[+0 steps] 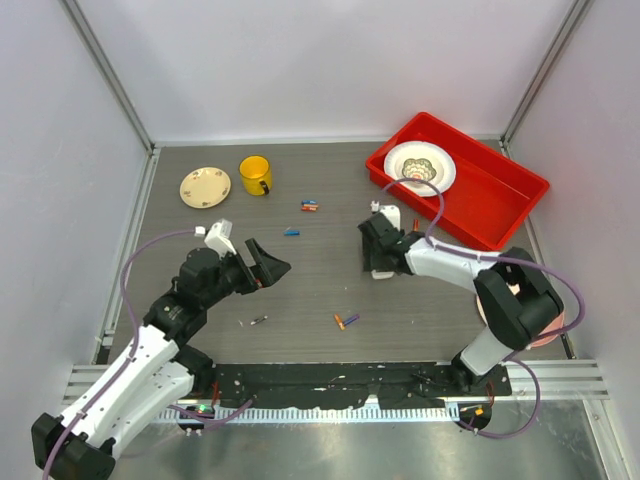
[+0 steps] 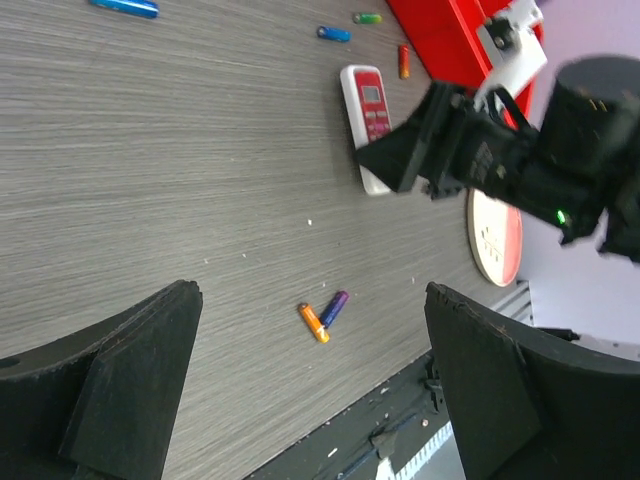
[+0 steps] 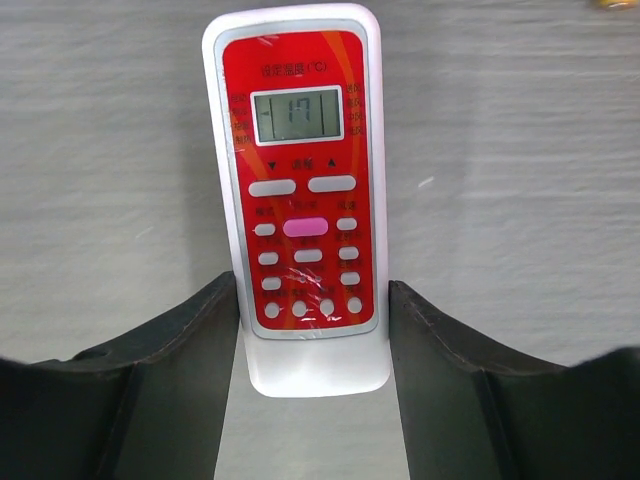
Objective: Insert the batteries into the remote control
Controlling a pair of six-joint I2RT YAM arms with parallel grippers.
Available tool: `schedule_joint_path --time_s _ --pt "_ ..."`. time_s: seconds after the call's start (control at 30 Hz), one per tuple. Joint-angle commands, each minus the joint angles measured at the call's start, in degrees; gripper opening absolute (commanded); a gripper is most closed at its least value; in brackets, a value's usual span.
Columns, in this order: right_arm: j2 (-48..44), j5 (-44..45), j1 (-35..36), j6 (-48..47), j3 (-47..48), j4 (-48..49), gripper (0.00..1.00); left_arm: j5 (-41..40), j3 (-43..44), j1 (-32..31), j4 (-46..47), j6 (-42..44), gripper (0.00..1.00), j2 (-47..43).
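Next, my right gripper releases the remote control on the table (image 1: 317, 281) between the lone blue battery and the orange battery. The remote is still held just above the table.
The remote control (image 3: 300, 200) is white with a red button face and a small display, and it is held just above the grey table. My right gripper (image 3: 313, 330) has a finger pressed against each long side of its lower end. In the left wrist view the remote (image 2: 365, 115) sticks out from under that gripper (image 2: 410, 160). In the top view my right gripper (image 1: 378, 250) covers it. My left gripper (image 2: 310, 400) is open and empty above the table (image 1: 255, 268). An orange battery (image 2: 313, 322) and a purple battery (image 2: 334, 306) lie touching between its fingers, below it (image 1: 345, 320).
More batteries lie loose: a blue one (image 1: 291, 232), a blue and red pair (image 1: 310, 206) and a dark one (image 1: 258, 321). A red tray (image 1: 500, 200) holding a white plate (image 1: 420, 168) stands back right. A yellow mug (image 1: 256, 175) and a saucer (image 1: 205, 186) stand back left.
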Motion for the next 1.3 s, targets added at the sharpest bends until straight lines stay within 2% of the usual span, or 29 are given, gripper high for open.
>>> schedule_joint_path --time_s 0.0,0.2,0.37,0.5,0.63,0.87,0.93,1.03,1.07,1.17,1.27 --pt "-6.72 7.23 8.85 10.88 2.58 -2.42 0.01 -6.58 1.13 -0.01 -3.50 0.23 0.96 -2.81" --pt "-5.59 9.60 17.47 22.58 7.42 -2.94 0.01 -17.57 1.22 -0.01 -8.95 -2.30 0.90 -7.56" --pt "2.30 10.66 22.56 30.24 13.21 -5.66 0.01 -23.19 0.43 -0.01 -12.20 -3.89 0.82 -9.76" --pt "8.38 12.76 26.26 37.18 18.22 -10.32 0.01 -24.70 0.17 -0.10 -13.88 -5.48 0.79 -10.29" --pt "15.15 14.96 28.90 42.55 25.85 -19.17 0.01 -24.17 0.08 -0.01 -14.06 -5.74 0.79 -10.20" --pt "19.55 13.13 30.22 45.11 28.16 -21.84 0.02 -24.09 -0.10 -0.10 -14.41 -5.57 0.78 -10.64" --pt "20.34 12.60 30.49 44.67 28.17 -21.67 0.08 -23.91 -0.36 -0.01 -14.41 -5.57 0.78 -10.64" --pt "20.87 11.10 30.66 43.53 27.55 -20.88 0.28 -23.47 -0.62 -0.10 -14.15 -5.48 0.79 -10.64" --pt "20.78 10.75 30.66 43.26 27.38 -20.61 0.41 -23.30 -0.80 -0.01 -14.06 -5.39 0.80 -10.64" --pt "20.35 9.78 30.75 42.56 26.58 -19.64 0.58 -23.03 -0.97 -0.01 -13.97 -5.30 0.82 -10.47" --pt "19.21 9.52 30.75 41.86 26.49 -19.29 0.69 -22.68 -1.24 -0.10 -13.71 -5.22 0.85 -10.29"
